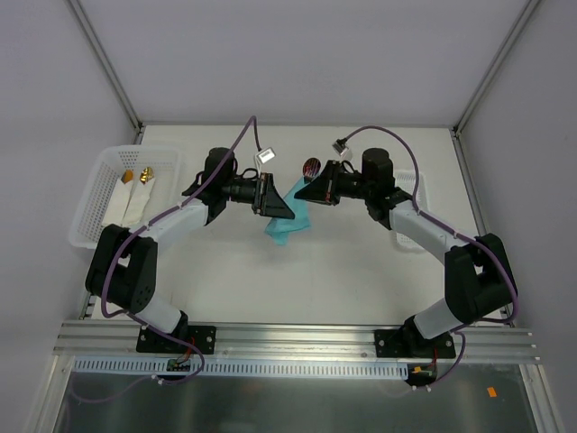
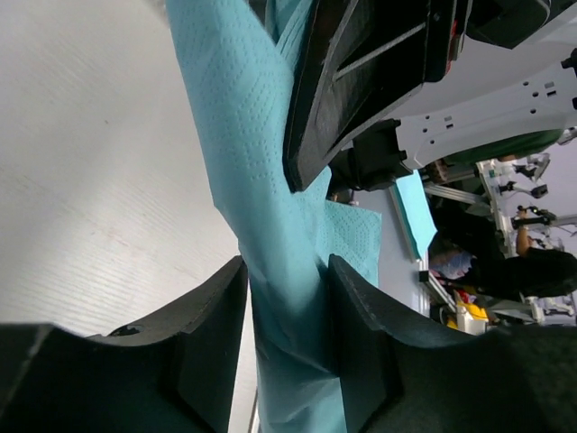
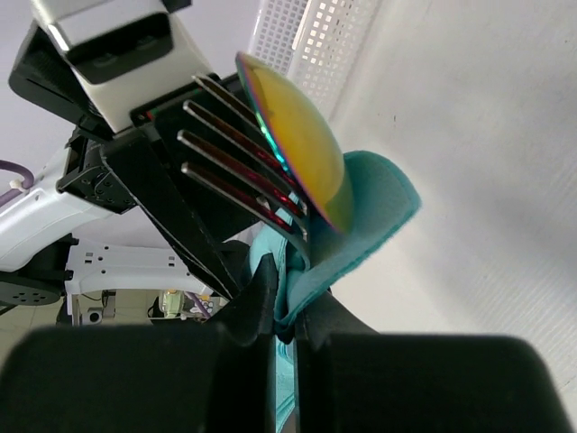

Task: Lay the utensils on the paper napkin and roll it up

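A loose flap sticks out from the napkin roll below the robot's right gripper, so next the left gripper pinches the roll tight (image 2: 290, 317) before the right gripper takes the flap.
The teal paper napkin (image 1: 288, 219) hangs lifted between my two grippers at the table's middle. My left gripper (image 1: 276, 206) is shut around the napkin's rolled body (image 2: 270, 180), which fills the gap between its fingers (image 2: 212, 311). My right gripper (image 1: 313, 191) is shut on the napkin's other end (image 3: 361, 225), pinching it tight. The utensils stick out of that end: a fork (image 3: 236, 149) and a spoon (image 3: 302, 144) with shiny purplish, iridescent heads, also showing in the top view (image 1: 312, 167). The two grippers are nearly touching, and the right gripper's black fingers show in the left wrist view (image 2: 361, 81).
A white basket (image 1: 95, 221) at the left holds two white rolled napkins with gold-tipped utensils (image 1: 135, 194). Another white basket (image 1: 410, 185) stands at the right behind my right arm. More teal paper (image 2: 410, 212) shows beyond the table edge.
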Tool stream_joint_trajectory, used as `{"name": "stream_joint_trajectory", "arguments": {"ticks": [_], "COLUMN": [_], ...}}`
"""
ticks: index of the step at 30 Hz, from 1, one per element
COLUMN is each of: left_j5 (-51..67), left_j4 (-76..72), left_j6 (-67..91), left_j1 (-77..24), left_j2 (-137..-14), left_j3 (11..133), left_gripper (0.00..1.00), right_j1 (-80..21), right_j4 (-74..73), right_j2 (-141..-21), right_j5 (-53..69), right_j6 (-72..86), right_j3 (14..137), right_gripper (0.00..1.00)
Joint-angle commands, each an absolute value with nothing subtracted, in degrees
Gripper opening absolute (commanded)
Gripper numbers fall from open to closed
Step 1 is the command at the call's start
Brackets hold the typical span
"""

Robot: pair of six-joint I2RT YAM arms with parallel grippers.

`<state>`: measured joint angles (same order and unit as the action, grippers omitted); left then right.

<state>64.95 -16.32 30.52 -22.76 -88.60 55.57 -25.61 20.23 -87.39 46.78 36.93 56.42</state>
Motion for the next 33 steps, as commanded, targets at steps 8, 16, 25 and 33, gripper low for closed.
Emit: {"name": "stream_joint_trajectory", "arguments": {"ticks": [8, 16, 25, 33], "left_j5": [71.1, 70.8, 65.8, 55.6], "left_j4": [-10.3, -10.4, -10.4, -8.8], "left_j6": [26.4, 26.0, 26.3, 23.6], "left_j1": [-22.2, -22.4, -22.5, -20.7], "left_j2": [-84.4, -84.1, -83.5, -80.1], "left_j3": [55.5, 53.2, 52.6, 55.7], "left_gripper": [0.50, 0.32, 0.00, 0.00], "right_j1": [-25.5, -25.4, -26.2, -26.3], "right_j4": [28.3, 28.4, 27.3, 11.2], "right_j2": [-85.3, -86.0, -88.2, -83.6], "right_j5": [47.6, 47.7, 47.8, 38.8], "right_j6": [39.1, 39.3, 40.3, 32.2], "right_j3": [58.1, 59.4, 62.0, 63.3], "right_gripper": [0.00, 0.00, 0.03, 0.54]}}
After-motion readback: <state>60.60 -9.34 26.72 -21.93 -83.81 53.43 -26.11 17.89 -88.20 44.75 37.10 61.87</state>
